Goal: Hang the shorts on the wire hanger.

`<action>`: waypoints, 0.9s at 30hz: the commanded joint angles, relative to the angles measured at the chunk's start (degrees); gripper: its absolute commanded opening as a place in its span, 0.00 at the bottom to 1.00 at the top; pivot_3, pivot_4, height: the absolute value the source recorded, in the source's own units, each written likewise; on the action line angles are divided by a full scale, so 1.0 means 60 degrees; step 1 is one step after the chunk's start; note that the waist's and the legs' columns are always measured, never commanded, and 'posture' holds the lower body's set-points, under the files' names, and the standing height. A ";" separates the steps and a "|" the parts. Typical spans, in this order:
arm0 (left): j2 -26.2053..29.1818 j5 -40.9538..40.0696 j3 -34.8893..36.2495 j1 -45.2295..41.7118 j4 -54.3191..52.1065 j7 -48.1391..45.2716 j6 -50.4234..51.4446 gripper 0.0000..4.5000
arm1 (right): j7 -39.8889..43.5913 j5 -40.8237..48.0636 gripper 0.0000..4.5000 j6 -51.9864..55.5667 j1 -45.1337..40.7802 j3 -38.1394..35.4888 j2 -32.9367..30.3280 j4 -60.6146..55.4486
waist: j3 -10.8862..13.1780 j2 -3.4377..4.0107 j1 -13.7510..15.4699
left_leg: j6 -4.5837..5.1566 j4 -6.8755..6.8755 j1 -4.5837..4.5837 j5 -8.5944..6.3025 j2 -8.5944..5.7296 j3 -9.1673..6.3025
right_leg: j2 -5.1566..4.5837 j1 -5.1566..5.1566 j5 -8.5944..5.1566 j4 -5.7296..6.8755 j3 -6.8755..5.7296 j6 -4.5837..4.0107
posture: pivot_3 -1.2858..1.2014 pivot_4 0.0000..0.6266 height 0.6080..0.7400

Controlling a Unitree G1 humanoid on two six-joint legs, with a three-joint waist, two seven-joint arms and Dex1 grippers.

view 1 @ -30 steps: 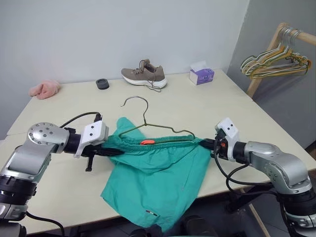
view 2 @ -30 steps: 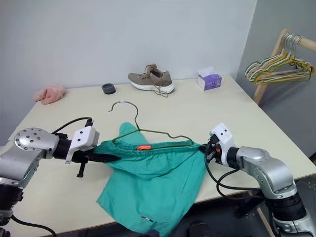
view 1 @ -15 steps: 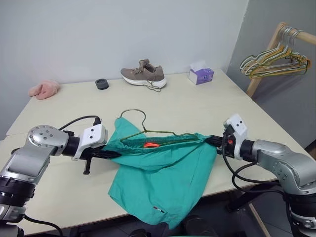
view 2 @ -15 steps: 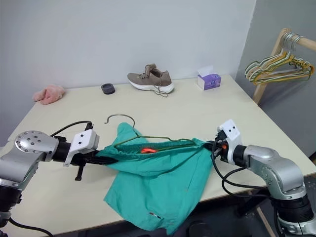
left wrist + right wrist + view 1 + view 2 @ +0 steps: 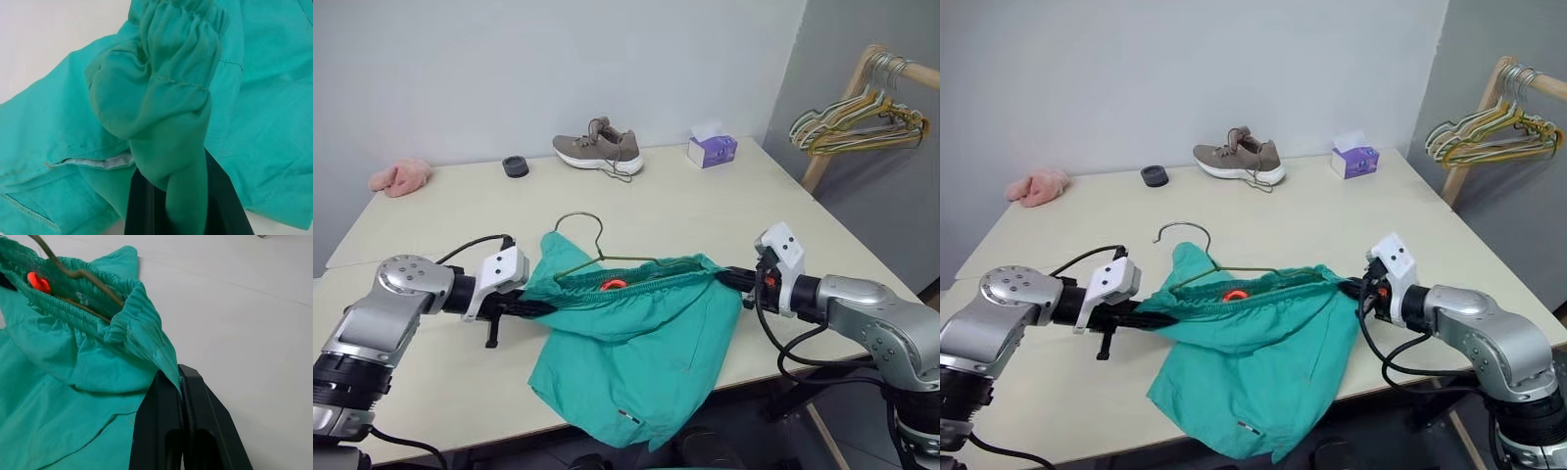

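Note:
Next, my right gripper takes the waistband and hanger together (image 5: 698, 263) before it lifts the shorts, because it pinches only a thin fold of waistband past the end of the wire hanger.
The teal-green shorts (image 5: 631, 338) hang stretched between my two grippers above the table's front edge, legs drooping over the edge. My left gripper (image 5: 538, 305) is shut on the left end of the gathered waistband, and bunched fabric wraps its fingers (image 5: 146, 208). My right gripper (image 5: 726, 278) is shut on the right end, with the band pinched between its fingers (image 5: 181, 431). The thin dark wire hanger (image 5: 597, 253) lies with its lower part inside the open waistband, hook (image 5: 578, 219) pointing away from me. An orange-red loop (image 5: 38, 282) sits beside the wire (image 5: 80, 278).
At the table's far side lie a brown shoe (image 5: 599, 152), a purple tissue box (image 5: 712, 149), a small black round thing (image 5: 516, 165) and a pink cloth (image 5: 401, 177). A wooden rack (image 5: 842, 108) with a bunch of hangers (image 5: 857, 122) stands to the right.
The right gripper rose and drew to the right, pulling the waistband taut and open. The hanger slid towards me, and its lower part now sits inside the band.

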 commanded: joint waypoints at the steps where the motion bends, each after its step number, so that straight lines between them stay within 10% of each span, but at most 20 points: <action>1: 0.0242 0.0182 0.0250 0.0111 -0.0120 -0.0079 -0.0078 0.00 | -0.0102 0.0051 0.01 0.0012 -0.0643 -0.0308 -0.0119 -0.0371 | 0.0001 0.0001 -0.0021 | 0.0000 0.0000 0.0000 0.0000 0.0000 0.0000 | 0.0000 0.0000 0.0000 0.0000 -0.0001 0.0000 | 0.43 0.00 1.00; 27: -0.0647 0.0938 -0.0325 -0.0383 -0.0382 0.0017 -0.0239 0.00 | 0.1725 -0.2088 0.10 -0.1628 -0.2646 0.3236 -0.0703 -0.0783 | 0.0001 0.0002 -0.0013 | -0.0001 -0.0005 -0.0005 0.0000 0.0001 -0.0004 | -0.0009 -0.0011 -0.0001 -0.0004 -0.0005 -0.0002 | 0.43 0.00 1.00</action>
